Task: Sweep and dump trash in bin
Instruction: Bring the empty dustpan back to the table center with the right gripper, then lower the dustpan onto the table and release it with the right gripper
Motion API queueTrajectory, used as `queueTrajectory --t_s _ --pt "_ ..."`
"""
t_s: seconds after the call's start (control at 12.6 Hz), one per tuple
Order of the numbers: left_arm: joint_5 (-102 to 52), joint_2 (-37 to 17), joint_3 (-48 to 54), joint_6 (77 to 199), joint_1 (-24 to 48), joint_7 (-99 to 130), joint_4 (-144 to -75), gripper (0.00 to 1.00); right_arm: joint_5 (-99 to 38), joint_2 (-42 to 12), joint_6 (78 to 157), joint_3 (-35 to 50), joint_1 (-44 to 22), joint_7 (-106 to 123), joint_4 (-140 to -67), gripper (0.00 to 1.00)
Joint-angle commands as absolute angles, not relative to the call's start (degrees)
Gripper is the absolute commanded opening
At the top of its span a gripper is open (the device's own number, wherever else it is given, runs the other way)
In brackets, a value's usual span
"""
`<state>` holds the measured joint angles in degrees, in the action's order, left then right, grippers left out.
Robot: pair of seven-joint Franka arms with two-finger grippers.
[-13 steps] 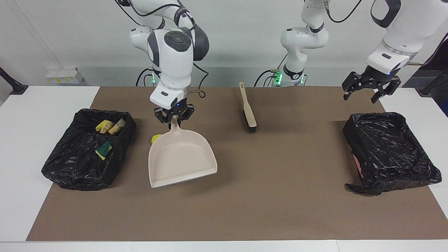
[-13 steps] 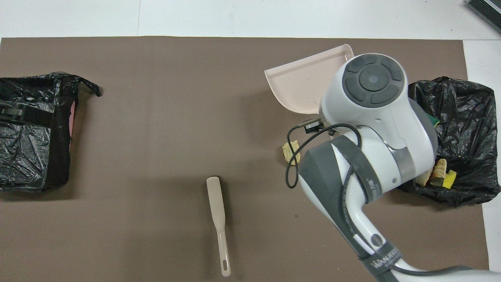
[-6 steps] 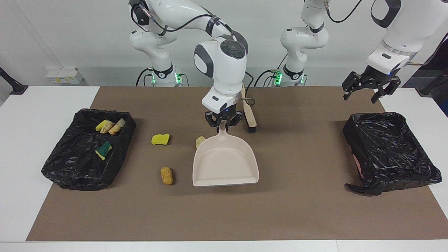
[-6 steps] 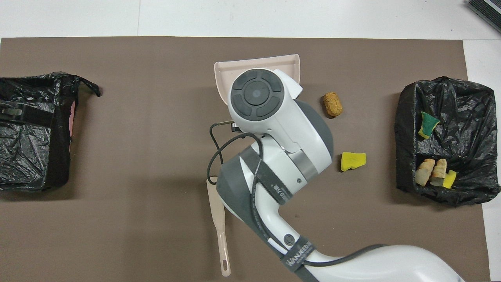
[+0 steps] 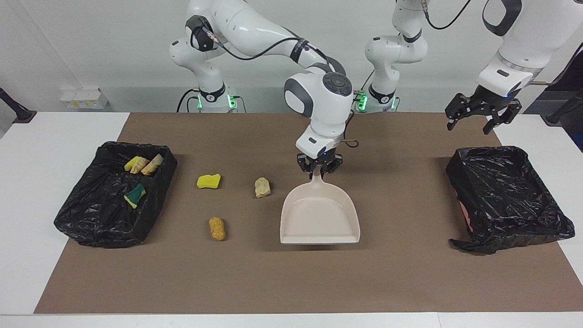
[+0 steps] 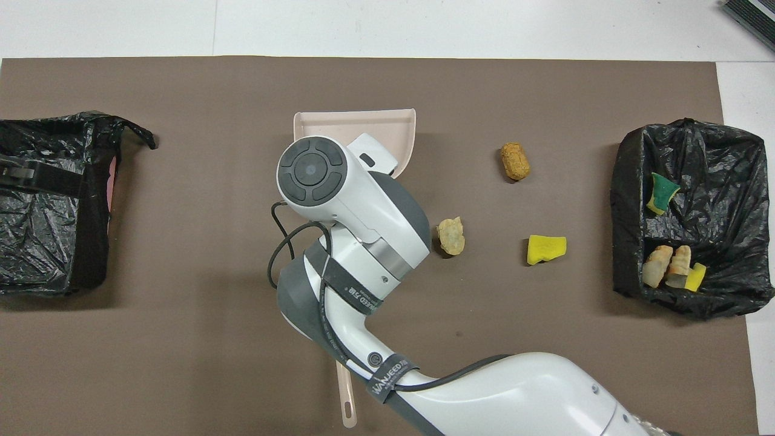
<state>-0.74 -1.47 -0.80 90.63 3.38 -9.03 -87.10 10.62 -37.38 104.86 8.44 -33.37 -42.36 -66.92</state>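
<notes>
The robot's right gripper should release the beige dustpan, now low at the mat's middle, on the mat (image 6: 335,180) between the left gripper and the tan lump.
My right gripper (image 5: 319,169) is shut on the handle of the beige dustpan (image 5: 319,218), which sits low at the middle of the brown mat with its mouth pointing away from the robots. In the overhead view only the pan's front part (image 6: 354,124) shows past my right arm. Three pieces of trash lie on the mat between the pan and the bin (image 5: 82,214): a tan lump (image 5: 262,187) closest to the pan, a yellow sponge chunk (image 5: 209,181), and an orange lump (image 5: 217,228). My left gripper (image 5: 483,116) hangs open and waits.
The bin (image 6: 726,157) at the right arm's end holds several scraps. A second black-lined bin (image 5: 505,196) stands at the left arm's end, under the left gripper. The brush is mostly covered by my right arm; its handle end (image 6: 347,406) shows near the robots.
My right arm has carried the dustpan from beside the bin at its own end to the middle of the mat, uncovering the three scraps. The left arm has not moved.
</notes>
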Motion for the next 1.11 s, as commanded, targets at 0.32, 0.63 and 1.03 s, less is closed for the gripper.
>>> queueTrajectory --t_s 0.32,0.63,1.03 --pt "0.18 -0.09 -0.26 90.70 2.81 -9.32 -88.51 1.00 7.82 -42.00 109.14 8.53 -35.59 -45.25 -63.90 0.00" --pt "0.18 -0.09 -0.26 90.70 2.72 -9.32 -88.51 1.00 7.47 -42.19 109.77 8.61 -35.07 -45.35 -64.77 0.08" --pt "0.18 -0.09 -0.26 90.70 2.72 -9.32 -88.51 1.00 7.29 -42.19 111.62 8.61 -34.36 -44.21 -66.70 0.11"
